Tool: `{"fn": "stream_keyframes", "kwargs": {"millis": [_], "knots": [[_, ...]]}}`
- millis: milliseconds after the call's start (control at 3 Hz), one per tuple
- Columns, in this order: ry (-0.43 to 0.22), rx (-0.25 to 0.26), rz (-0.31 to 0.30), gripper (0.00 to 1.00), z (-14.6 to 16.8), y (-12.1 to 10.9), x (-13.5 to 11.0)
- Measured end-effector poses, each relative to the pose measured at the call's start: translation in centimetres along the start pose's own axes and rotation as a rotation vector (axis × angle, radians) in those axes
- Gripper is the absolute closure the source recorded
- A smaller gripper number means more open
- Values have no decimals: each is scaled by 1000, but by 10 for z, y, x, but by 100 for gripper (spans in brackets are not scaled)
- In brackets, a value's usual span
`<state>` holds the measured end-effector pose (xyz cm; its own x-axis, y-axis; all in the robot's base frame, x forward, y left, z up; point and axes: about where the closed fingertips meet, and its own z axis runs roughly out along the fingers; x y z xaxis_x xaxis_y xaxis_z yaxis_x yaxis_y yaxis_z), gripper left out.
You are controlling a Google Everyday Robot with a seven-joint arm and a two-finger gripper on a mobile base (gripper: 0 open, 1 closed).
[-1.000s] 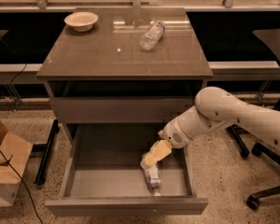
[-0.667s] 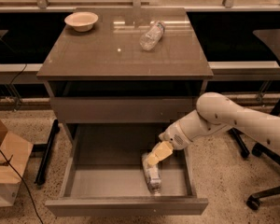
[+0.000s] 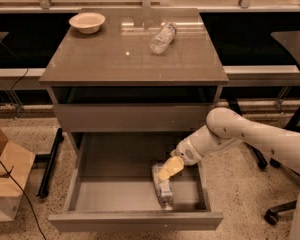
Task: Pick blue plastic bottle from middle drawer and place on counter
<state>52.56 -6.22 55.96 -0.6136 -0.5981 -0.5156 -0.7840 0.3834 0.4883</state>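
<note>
The blue plastic bottle lies in the open middle drawer, and my gripper needs to close on the far half [image 3: 160, 174] of it.
The blue plastic bottle [image 3: 163, 190] lies on its side in the open middle drawer [image 3: 110, 196], right of centre, pointing front to back. My gripper [image 3: 169, 168] reaches down into the drawer from the right on its white arm [image 3: 240, 134] and sits right over the bottle's far end, hiding that end. The counter [image 3: 110, 59] is the glossy top of the cabinet, above the drawer.
A smaller see-through bottle [image 3: 162, 38] lies on the counter at the back right, and a pale bowl [image 3: 87, 22] at the back left. A closed drawer front [image 3: 132, 116] sits above the open one. A cardboard box [image 3: 5, 179] is on the floor at left, and a chair base [image 3: 272, 215] at right.
My arm has sunk a little and the gripper has come slightly lower onto the bottle's far end. The bottle has not moved.
</note>
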Motion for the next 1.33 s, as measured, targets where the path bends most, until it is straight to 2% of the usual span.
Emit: {"fn": "stream_keyframes", "kwargs": {"millis": [333, 667, 1000, 1333], "knots": [[0, 0, 0, 0, 0, 0, 0], [30, 59, 60, 0, 10, -13, 4], [95, 200, 168, 0, 28, -44, 17], [129, 263, 213, 0, 38, -60, 23]]}}
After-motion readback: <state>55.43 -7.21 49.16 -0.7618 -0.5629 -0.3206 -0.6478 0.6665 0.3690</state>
